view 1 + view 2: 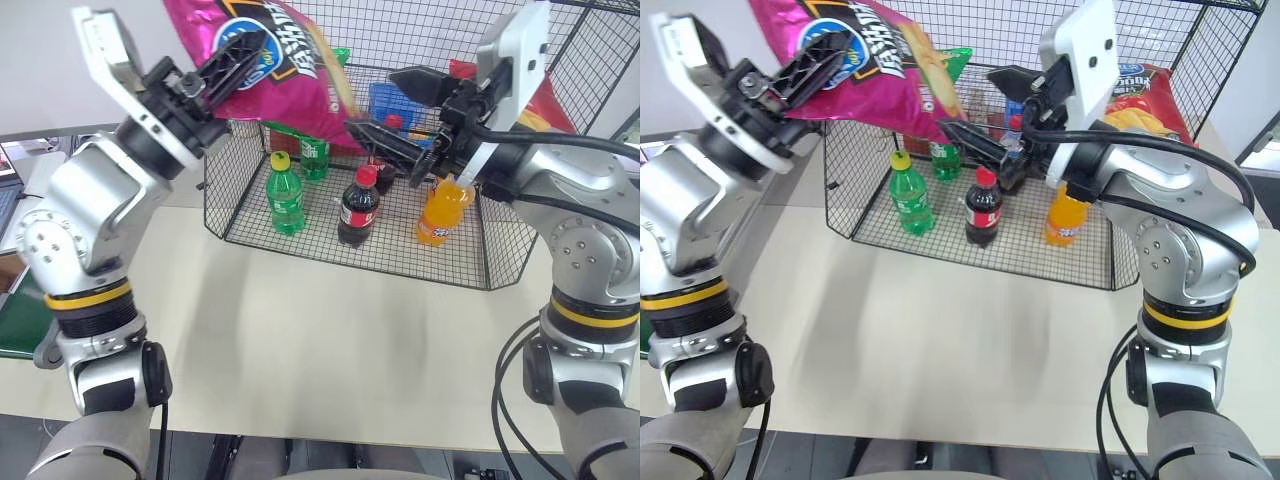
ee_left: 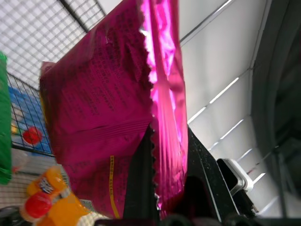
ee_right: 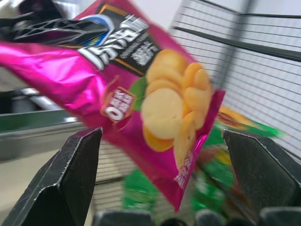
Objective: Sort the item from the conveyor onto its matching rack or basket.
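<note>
Next, my left gripper lets go of the magenta-pink chip bag between the green chip bag and the red chip bag [image 1: 353, 78].
The item, a shiny magenta-pink chip bag [image 1: 285, 70], hangs tilted in the air in front of the black wire rack [image 1: 455, 262]. My left gripper [image 1: 236, 52] is shut on the bag's upper end; its black fingers [image 2: 141, 188] pinch the crimped seam. My right gripper [image 1: 375, 102] is open and points at the bag's lower corner from the right. Its two fingers [image 3: 70, 174] stand wide apart, with the bag [image 3: 141, 99] just ahead of them and untouched. A strip of the dark green conveyor [image 3: 28, 120] shows behind the bag.
On the rack's wire floor stand a green bottle [image 1: 286, 197], a cola bottle [image 1: 358, 210] and an orange bottle [image 1: 443, 212]. A blue crate [image 1: 388, 98], a green chip bag [image 1: 955, 62] and a red chip bag [image 1: 1150, 95] sit further back. The beige table [image 1: 330, 340] lies below.
</note>
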Tool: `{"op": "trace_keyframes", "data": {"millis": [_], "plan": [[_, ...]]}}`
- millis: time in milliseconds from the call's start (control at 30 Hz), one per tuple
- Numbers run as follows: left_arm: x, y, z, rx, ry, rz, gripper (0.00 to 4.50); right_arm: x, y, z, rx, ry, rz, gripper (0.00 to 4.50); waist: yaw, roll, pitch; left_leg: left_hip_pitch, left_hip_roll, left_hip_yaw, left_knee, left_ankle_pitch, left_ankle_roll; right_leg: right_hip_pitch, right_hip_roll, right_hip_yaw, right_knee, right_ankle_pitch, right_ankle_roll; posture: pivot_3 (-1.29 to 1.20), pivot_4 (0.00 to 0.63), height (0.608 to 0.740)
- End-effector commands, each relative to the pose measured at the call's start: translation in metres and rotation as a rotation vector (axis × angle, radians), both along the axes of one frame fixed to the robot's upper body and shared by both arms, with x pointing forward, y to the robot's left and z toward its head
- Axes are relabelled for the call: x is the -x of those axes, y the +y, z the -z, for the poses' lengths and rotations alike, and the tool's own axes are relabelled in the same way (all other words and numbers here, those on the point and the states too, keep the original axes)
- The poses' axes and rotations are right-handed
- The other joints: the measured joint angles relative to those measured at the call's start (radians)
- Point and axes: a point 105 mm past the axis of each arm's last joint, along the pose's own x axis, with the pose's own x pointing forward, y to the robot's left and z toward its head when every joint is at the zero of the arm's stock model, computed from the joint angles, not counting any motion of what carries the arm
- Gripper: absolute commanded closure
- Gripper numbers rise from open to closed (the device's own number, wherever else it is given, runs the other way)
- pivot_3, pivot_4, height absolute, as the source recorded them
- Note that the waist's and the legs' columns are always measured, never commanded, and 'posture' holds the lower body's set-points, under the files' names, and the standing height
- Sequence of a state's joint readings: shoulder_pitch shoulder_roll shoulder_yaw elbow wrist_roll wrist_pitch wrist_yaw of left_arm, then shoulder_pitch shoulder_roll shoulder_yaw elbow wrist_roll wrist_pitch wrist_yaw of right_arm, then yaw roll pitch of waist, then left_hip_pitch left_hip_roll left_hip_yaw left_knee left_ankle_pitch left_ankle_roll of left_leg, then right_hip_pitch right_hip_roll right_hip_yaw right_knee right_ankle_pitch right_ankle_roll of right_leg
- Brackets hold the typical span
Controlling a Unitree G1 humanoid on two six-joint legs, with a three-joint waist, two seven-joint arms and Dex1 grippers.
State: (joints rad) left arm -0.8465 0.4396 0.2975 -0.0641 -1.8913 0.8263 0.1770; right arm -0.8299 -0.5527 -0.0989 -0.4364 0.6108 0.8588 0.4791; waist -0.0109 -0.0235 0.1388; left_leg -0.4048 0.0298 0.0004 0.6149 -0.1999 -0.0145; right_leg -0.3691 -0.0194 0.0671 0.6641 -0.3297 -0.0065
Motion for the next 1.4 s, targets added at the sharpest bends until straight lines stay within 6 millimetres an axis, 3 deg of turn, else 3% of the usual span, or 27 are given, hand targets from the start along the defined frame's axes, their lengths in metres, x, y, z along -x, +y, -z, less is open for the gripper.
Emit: {"op": "trace_keyframes", "data": {"millis": [33, 333, 467, 700, 900, 1267, 1400], "plan": [[-0.010, -0.015, -0.018, 0.065, -0.074, 0.034, 4.41, 0.008, -0.010, -0.012, -0.019, -0.079, 0.073, 0.00, 0.003, 0.000, 0.000, 0.000, 0.000, 0.000, 0.000, 0.000, 0.000, 0.000, 0.000, 0.000, 0.000, 0.000, 0.000, 0.00, 0.150, 0.740], [-0.048, -0.045, -0.029, 0.219, -0.106, 0.029, 4.41, 0.013, -0.015, -0.015, -0.025, -0.127, 0.186, 0.00, -0.002, 0.000, 0.000, -0.001, -0.001, 0.001, 0.000, 0.003, -0.004, 0.000, 0.003, 0.002, -0.001, 0.000, 0.000, 0.00, 0.150, 0.740], [-0.071, -0.063, -0.007, 0.208, -0.024, -0.042, 4.41, 0.014, -0.016, -0.018, -0.047, -0.139, 0.217, 0.00, -0.001, 0.000, 0.000, -0.001, 0.000, 0.001, 0.000, 0.002, -0.003, 0.000, 0.005, 0.003, -0.001, 0.000, 0.000, 0.00, 0.150, 0.740], [-0.089, -0.081, 0.028, 0.151, 0.171, -0.142, 4.41, 0.014, -0.022, -0.019, -0.057, -0.146, 0.263, 0.00, -0.001, 0.000, 0.000, -0.002, 0.000, 0.000, 0.000, 0.002, -0.003, 0.000, 0.005, 0.004, -0.001, 0.000, 0.000, 0.00, 0.150, 0.740], [-0.080, -0.098, 0.021, 0.159, 0.251, -0.170, 4.41, 0.013, -0.025, -0.020, -0.067, -0.149, 0.280, 0.00, -0.001, 0.000, 0.000, -0.003, 0.000, 0.000, 0.000, 0.002, -0.002, 0.000, 0.005, 0.004, -0.001, 0.000, 0.001, 0.00, 0.150, 0.740], [-0.071, -0.122, 0.026, 0.134, 0.350, -0.205, 4.41, 0.008, -0.023, -0.021, -0.076, -0.147, 0.279, 0.00, 0.002, 0.000, 0.000, -0.002, 0.000, 0.000, 0.000, 0.002, -0.003, 0.000, 0.006, 0.005, -0.001, 0.000, 0.001, 0.00, 0.150, 0.740], [-0.066, -0.129, 0.023, 0.134, 0.331, -0.152, 3.18, 0.007, -0.023, -0.021, -0.077, -0.145, 0.280, 0.00, 0.002, 0.000, 0.000, -0.002, 0.000, 0.000, 0.000, 0.003, -0.003, 0.000, 0.006, 0.005, -0.001, 0.000, 0.001, 0.00, 0.150, 0.740]]}}
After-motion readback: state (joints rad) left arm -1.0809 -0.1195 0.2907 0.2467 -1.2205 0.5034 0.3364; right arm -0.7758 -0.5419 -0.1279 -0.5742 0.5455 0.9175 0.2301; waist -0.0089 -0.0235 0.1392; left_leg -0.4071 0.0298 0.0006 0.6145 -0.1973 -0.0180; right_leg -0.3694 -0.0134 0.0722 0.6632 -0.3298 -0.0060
